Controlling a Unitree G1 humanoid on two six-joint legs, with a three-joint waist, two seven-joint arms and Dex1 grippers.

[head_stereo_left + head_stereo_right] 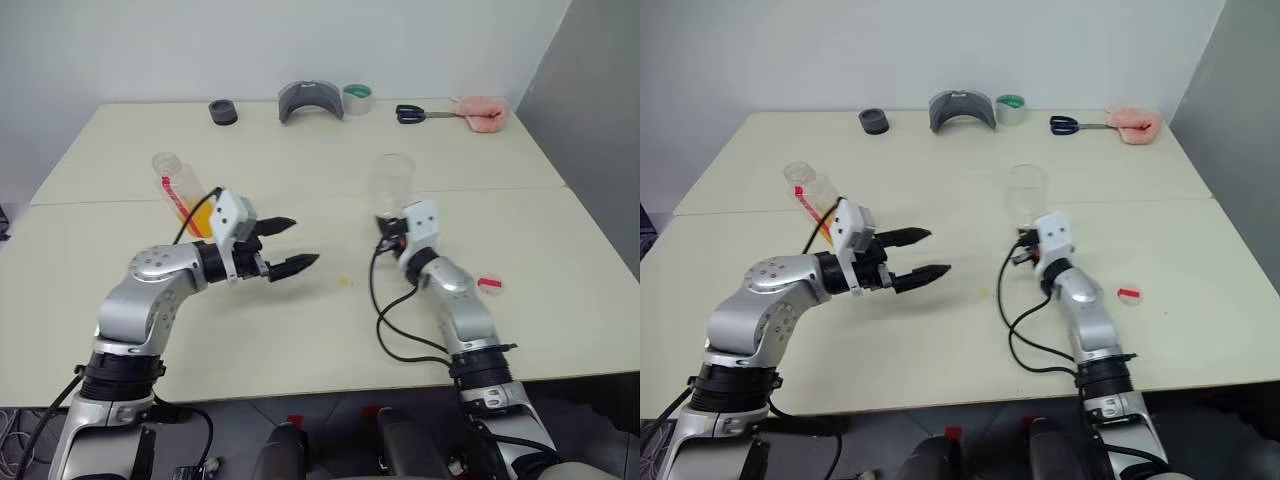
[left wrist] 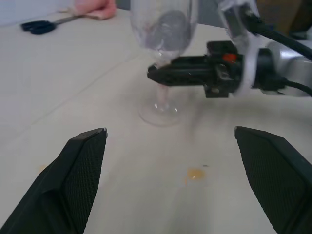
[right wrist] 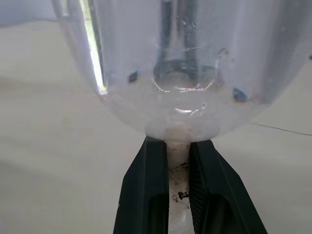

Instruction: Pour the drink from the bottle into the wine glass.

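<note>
I need to use my right gripper to set the wine glass down on the table (image 1: 330,225), between the small orange drop and the seam.
The wine glass (image 1: 392,182) is carried upright just above the table right of centre, its bowl showing no liquid. My right gripper (image 3: 178,163) is shut on the wine glass's thin stem just under the bowl, and the left wrist view shows it (image 2: 164,77) reaching in from the side. The bottle (image 1: 176,186) is at the left with its neck uncapped, leaning in the head views, the orange drink (image 1: 201,216) low in its body; my left wrist hides its base. My left gripper (image 1: 306,241) hovers open and holds nothing, in front of the bottle, pointing toward the glass.
A red-and-white cap (image 1: 490,285) lies right of my right arm. A small orange drop (image 2: 195,174) marks the table between the grippers. Along the far edge sit a black ring (image 1: 223,111), a grey curved piece (image 1: 310,100), a tape roll (image 1: 358,98), scissors (image 1: 420,114) and a pink cloth (image 1: 482,112).
</note>
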